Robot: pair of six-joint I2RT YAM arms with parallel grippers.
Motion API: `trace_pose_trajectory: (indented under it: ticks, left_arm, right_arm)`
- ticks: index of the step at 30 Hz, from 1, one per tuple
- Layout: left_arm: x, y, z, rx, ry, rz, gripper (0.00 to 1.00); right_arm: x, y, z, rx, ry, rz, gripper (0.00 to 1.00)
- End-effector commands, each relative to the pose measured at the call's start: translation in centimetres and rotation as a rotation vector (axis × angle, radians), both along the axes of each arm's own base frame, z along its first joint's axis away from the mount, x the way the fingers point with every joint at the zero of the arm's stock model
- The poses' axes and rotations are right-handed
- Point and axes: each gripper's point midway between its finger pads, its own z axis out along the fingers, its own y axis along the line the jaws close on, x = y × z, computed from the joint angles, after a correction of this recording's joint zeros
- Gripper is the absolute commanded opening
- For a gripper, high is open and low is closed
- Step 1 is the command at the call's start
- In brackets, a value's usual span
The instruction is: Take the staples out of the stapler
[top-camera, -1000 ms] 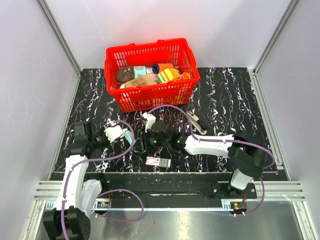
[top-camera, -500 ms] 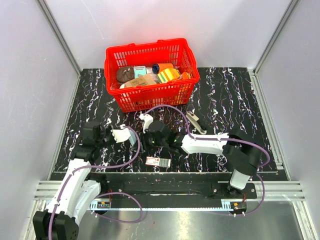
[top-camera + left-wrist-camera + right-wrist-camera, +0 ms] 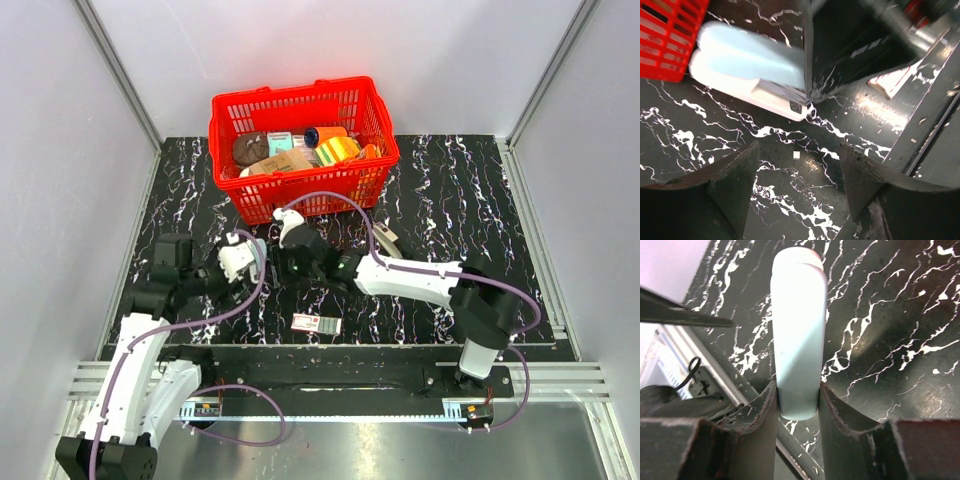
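Note:
My right gripper should set the stapler down on the table [image 3: 258, 280], in the spot between the red basket and the white-and-red box.
The stapler [image 3: 799, 335] is a pale blue-white bar, and my right gripper [image 3: 797, 387] is shut on its near end, holding it just above the black marbled table. The left wrist view shows the stapler [image 3: 747, 62] ahead and to the upper left, its metal nose pointing right. My left gripper [image 3: 800, 150] stands open a little short of it, with only bare table and a tiny white speck [image 3: 796, 155] between its fingers. From above, both grippers meet left of centre, in front of the basket. The staples are in view at one end of the white-and-red box.
A red basket [image 3: 300, 195] full of items stands at the back. A flat white-and-red box [image 3: 316, 323] lies near the front edge. A slim grey piece [image 3: 390, 245] lies behind the right forearm. The table's front rail [image 3: 925, 125] runs close by.
My left gripper has gone from shut to open and has drawn back from the stapler. The right arm has carried the stapler away from the front edge, toward the basket.

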Motion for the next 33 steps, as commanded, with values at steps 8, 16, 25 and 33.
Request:
trace_pose_trajectory:
  ticks: [8,16,25,33]
  left_arm:
    - [3.5,2.7,8.5,-0.287,0.084,0.352,0.9]
    - [5.7,4.0,12.8,-0.406,0.15,0.424,0.99]
    - [5.5,5.3,10.6,-0.351,0.147,0.514,0.99]
    - [4.7,5.5,10.8,-0.312,0.141,0.51,0.99]
  right_arm:
    - [1.4,-0.2,-6.4,-0.35,0.08,0.004,0.0]
    - [1.3,1.1,-10.6,-0.537,0.116,0.018,0.0]
    - [-0.7,3.9,-11.8,-0.539,0.174,0.066,0.16]
    - [0.6,3.9,-5.6,-0.467,0.063,0.061,0.84]
